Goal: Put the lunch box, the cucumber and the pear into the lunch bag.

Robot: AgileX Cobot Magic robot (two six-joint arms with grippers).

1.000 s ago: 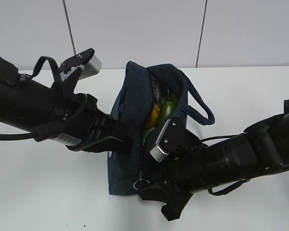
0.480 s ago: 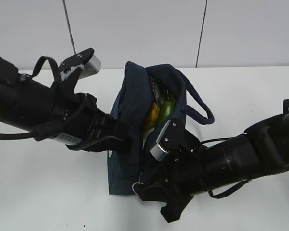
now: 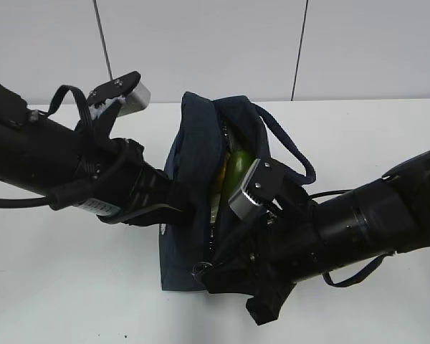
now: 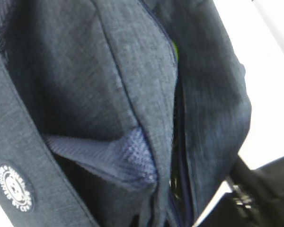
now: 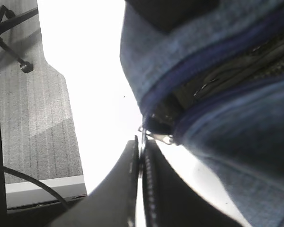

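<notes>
My left gripper, holding the bag's side partway up the slit, should grasp the fabric (image 3: pixel 188 244) by the zipper's near end while my right gripper pulls.
The navy lunch bag (image 3: pixel 190 154) stands mid-table with its top slit narrowly open. The green cucumber (image 3: pixel 236 170) and a sliver of the orange pear (image 3: pixel 221 178) show inside; the lunch box is hidden. My right gripper (image 3: pixel 204 271) is at the bag's near end, shut on the metal ring pull (image 5: pixel 157 136) of the zipper (image 5: pixel 213 75). My left gripper (image 3: pixel 186 209) presses on the bag's left side. Its fingers are hidden, but fabric (image 4: pixel 132 71) bunches toward them. A green sliver of cucumber (image 4: pixel 175 49) shows in the gap.
The bag's strap handle (image 3: pixel 294 154) loops out to the right above my right arm. The white table (image 3: pixel 72 287) runs around the bag, with a pale wall behind it. Grey floor (image 5: pixel 38 118) and a cable lie beyond the table edge.
My right gripper has moved a little left and up with the ring pull. The bag's opening has narrowed and less of the pear shows. The left arm has stayed put.
</notes>
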